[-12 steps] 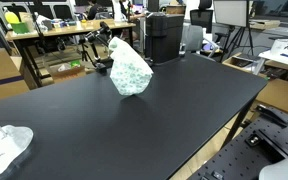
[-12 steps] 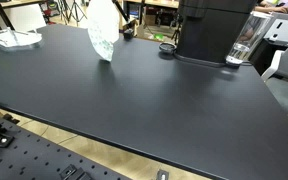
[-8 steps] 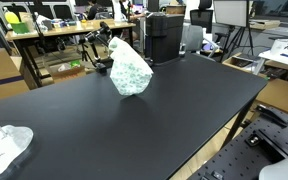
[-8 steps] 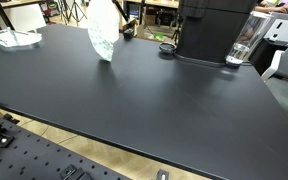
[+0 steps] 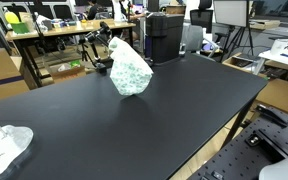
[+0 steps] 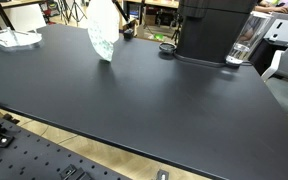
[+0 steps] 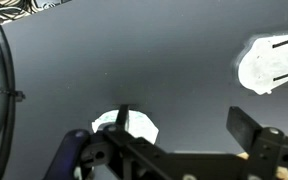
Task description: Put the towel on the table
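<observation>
The gripper's fingers should next go to the pointed top [image 5: 115, 43] of the white towel with green print and close there.
The white towel with green print [image 5: 131, 69] stands as a tall crumpled cone on the black table [image 5: 154, 125], its bottom touching the surface. It also shows in an exterior view [image 6: 103, 35] and as a white patch in the wrist view [image 7: 136, 128]. My gripper [image 7: 184, 120] is above it with its fingers wide apart; one finger lies over the towel's top. In an exterior view a black stand sits behind the towel's upper end. I cannot tell whether the towel still hangs on that finger.
A flat white plastic plate lies at a table corner, seen also in the wrist view [image 7: 270, 62]. A black coffee machine [image 6: 214, 28] with a glass [image 6: 241, 52] beside it stands at the table's back. Cluttered desks lie beyond.
</observation>
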